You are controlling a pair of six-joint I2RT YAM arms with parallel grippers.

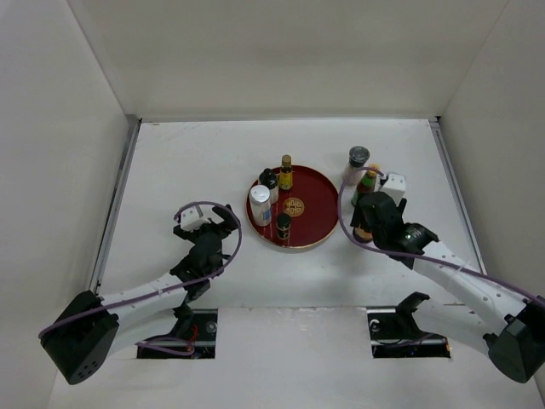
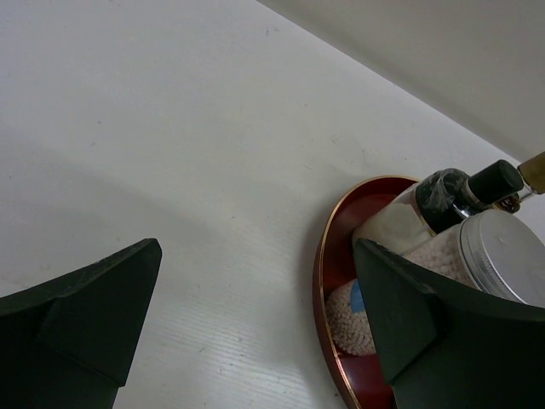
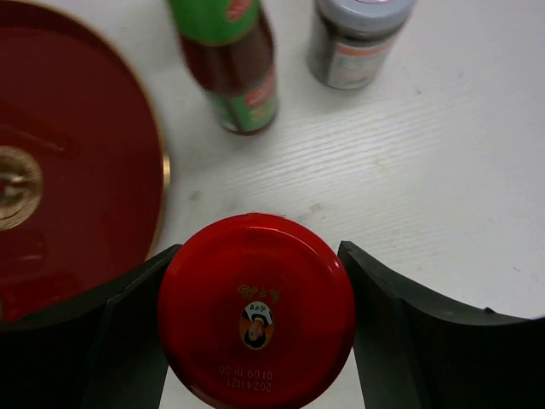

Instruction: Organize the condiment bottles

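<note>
My right gripper needs to release the red-capped jar on the gold emblem (image 1: 294, 210) (image 3: 17, 188) in the middle of the red tray.
Four condiment bottles stand in the red tray (image 1: 311, 192): a yellow-capped one (image 1: 286, 173), a black-capped one (image 1: 269, 179), a silver-lidded jar (image 1: 261, 204) and a small dark one (image 1: 283, 226). A grey-capped jar (image 1: 358, 162) and a green-labelled bottle (image 1: 366, 183) stand right of the tray. My right gripper (image 1: 368, 223) is shut on a red-capped jar (image 3: 255, 311), its jaws hugging both sides just right of the tray. My left gripper (image 1: 223, 223) is open and empty over bare table left of the tray (image 2: 328, 256). The silver-lidded jar (image 2: 502, 256) shows past its right finger.
White walls close in the table on the left, back and right. In the right wrist view the green-labelled bottle (image 3: 230, 60) and the grey-capped jar (image 3: 353, 43) stand just beyond the held jar, and the tray rim (image 3: 157, 170) lies to its left.
</note>
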